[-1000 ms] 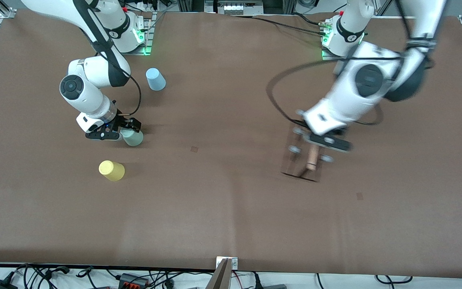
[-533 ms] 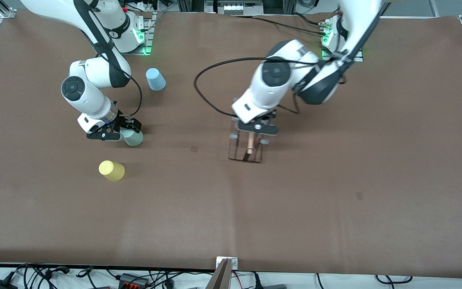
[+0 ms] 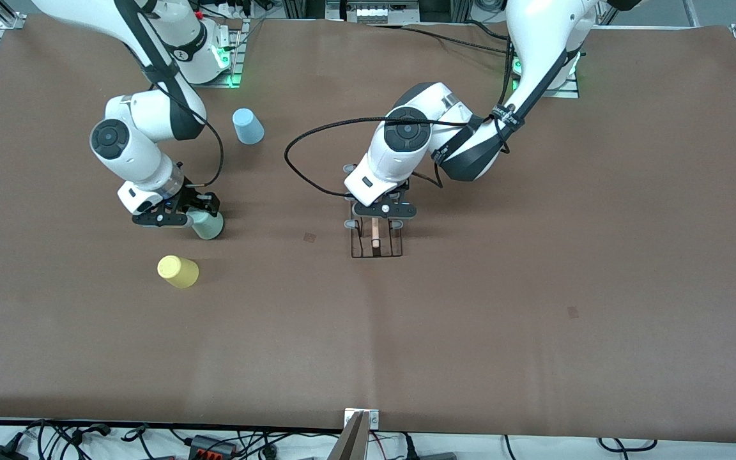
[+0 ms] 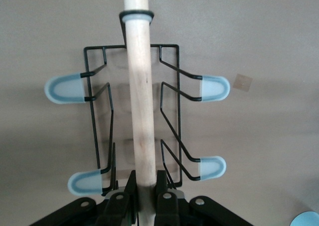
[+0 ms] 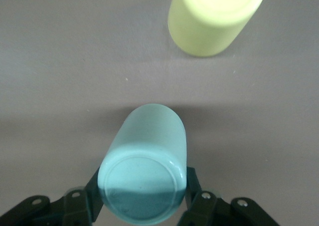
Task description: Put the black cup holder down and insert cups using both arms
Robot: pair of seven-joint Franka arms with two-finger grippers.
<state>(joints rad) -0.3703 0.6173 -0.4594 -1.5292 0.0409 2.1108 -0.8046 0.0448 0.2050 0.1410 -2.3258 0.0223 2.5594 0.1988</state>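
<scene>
The mint green cup will go from my right gripper onto the holder's top blue-tipped peg (image 3: 354, 177) on the side facing the light blue cup.
My left gripper (image 3: 381, 216) is shut on the wooden rod (image 4: 141, 101) of the black cup holder (image 3: 376, 241), which it holds at the table's middle; I cannot tell whether its base touches the table. Its blue-tipped pegs (image 4: 64, 88) stick out on both sides. My right gripper (image 3: 194, 213) is shut on the mint green cup (image 3: 207, 224), tilted just above the table; the cup also shows in the right wrist view (image 5: 144, 163). The yellow cup (image 3: 177, 271) stands upside down nearer the front camera, also seen in the right wrist view (image 5: 215, 16). The light blue cup (image 3: 248, 126) stands upside down near the right arm's base.
A brown mat (image 3: 534, 287) covers the whole table. Cables and power strips (image 3: 202, 441) lie along the front edge, a metal bracket (image 3: 358, 428) at its middle.
My left arm has swung the cup holder from the left arm's end of the table to the middle. My right gripper has moved the tilted mint green cup slightly towards the front camera.
</scene>
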